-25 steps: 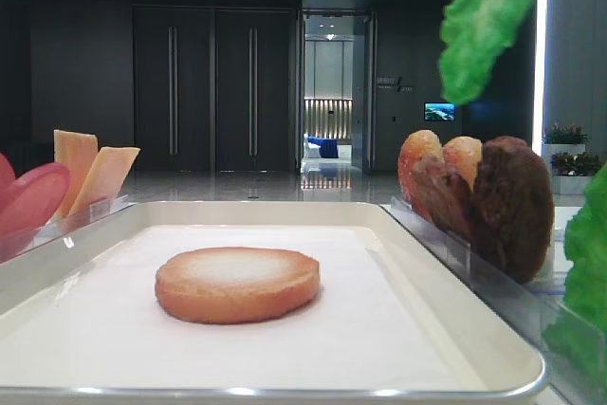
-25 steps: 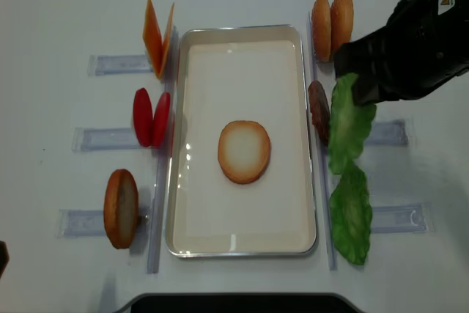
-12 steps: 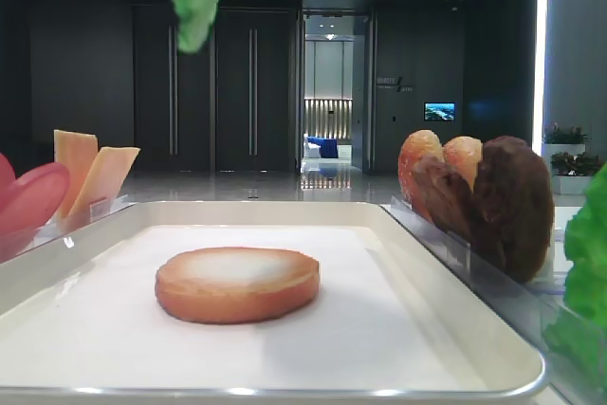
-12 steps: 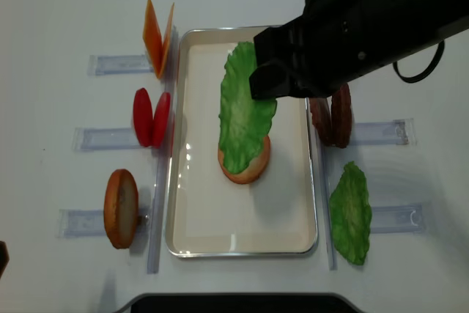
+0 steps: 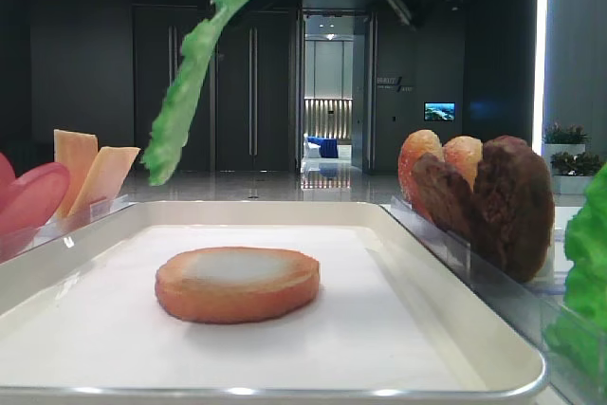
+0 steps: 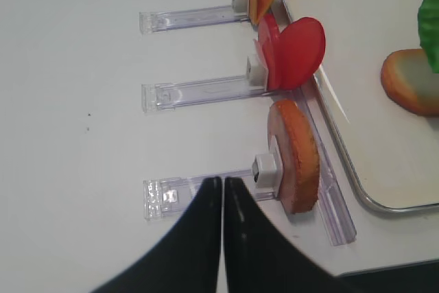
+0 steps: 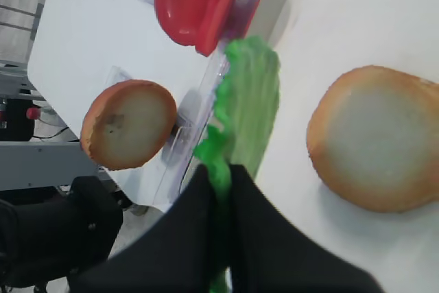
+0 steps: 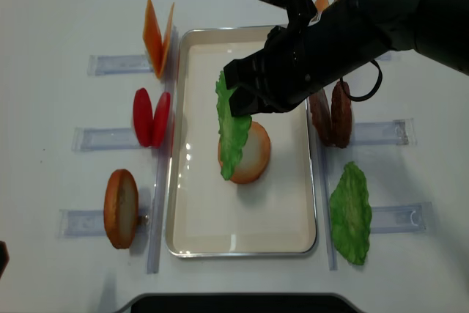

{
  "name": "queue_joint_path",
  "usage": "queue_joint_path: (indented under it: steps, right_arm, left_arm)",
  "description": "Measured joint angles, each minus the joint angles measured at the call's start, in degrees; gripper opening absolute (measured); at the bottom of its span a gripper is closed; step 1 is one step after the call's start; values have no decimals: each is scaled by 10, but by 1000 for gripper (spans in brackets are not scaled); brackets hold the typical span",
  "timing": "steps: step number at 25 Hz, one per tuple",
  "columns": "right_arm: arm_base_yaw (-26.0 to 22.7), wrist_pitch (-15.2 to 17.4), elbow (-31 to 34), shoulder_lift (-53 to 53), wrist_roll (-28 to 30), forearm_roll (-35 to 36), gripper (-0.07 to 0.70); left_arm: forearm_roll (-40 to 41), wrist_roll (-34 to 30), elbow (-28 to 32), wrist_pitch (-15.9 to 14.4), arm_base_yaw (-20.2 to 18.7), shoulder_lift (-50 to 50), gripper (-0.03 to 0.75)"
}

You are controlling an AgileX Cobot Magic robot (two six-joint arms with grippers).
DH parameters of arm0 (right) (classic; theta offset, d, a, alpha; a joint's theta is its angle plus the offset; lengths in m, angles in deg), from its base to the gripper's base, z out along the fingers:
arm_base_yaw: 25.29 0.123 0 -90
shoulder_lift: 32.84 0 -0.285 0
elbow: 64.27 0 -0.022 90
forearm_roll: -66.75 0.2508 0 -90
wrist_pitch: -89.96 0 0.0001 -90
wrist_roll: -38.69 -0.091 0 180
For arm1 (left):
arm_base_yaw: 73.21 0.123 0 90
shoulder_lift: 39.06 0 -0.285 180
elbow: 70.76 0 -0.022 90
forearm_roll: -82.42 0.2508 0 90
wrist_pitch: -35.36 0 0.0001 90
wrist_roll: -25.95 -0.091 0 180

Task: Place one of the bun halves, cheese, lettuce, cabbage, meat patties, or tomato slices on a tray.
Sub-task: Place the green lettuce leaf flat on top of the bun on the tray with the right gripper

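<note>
Next, my right gripper releases the lettuce leaf so that it is on top of the bun half lying in the tray [image 8: 239,154] [image 7: 367,138].
My right gripper [image 8: 236,99] is shut on a green ruffled lettuce leaf [image 8: 233,135], seen pinched between the black fingers in the right wrist view [image 7: 250,94]. The leaf hangs above the off-white tray [image 8: 242,241], its lower end over the left part of a bun half [image 8: 253,157] that lies flat in the tray. From the low exterior view the lettuce [image 5: 190,82] dangles well above the bun [image 5: 237,284]. My left gripper [image 6: 223,182] is shut and empty, over the table beside an upright bun half [image 6: 296,157] in its clear holder.
Left of the tray stand cheese slices [image 8: 157,34], tomato slices [image 8: 152,117] and a bun half [image 8: 121,208] in clear holders. On the right stand meat patties [image 8: 330,113]. A second lettuce leaf [image 8: 350,214] lies there too. The right arm spans the tray's far half.
The right arm has carried the lettuce from the right-hand holders leftward over the tray and lowered it; the leaf now hangs over the bun. The left gripper has not moved.
</note>
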Motion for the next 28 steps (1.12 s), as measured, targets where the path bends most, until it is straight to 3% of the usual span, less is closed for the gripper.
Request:
queue_joint_path:
  steps: [7,28]
  right_arm:
    - [0,-31,0,23,42,33,13]
    - [8,-56,0,97,80,41,13]
  left_arm:
    - [0,0,0,0,0,0,-1]
    - [0,-5,0,0,0,0,-1]
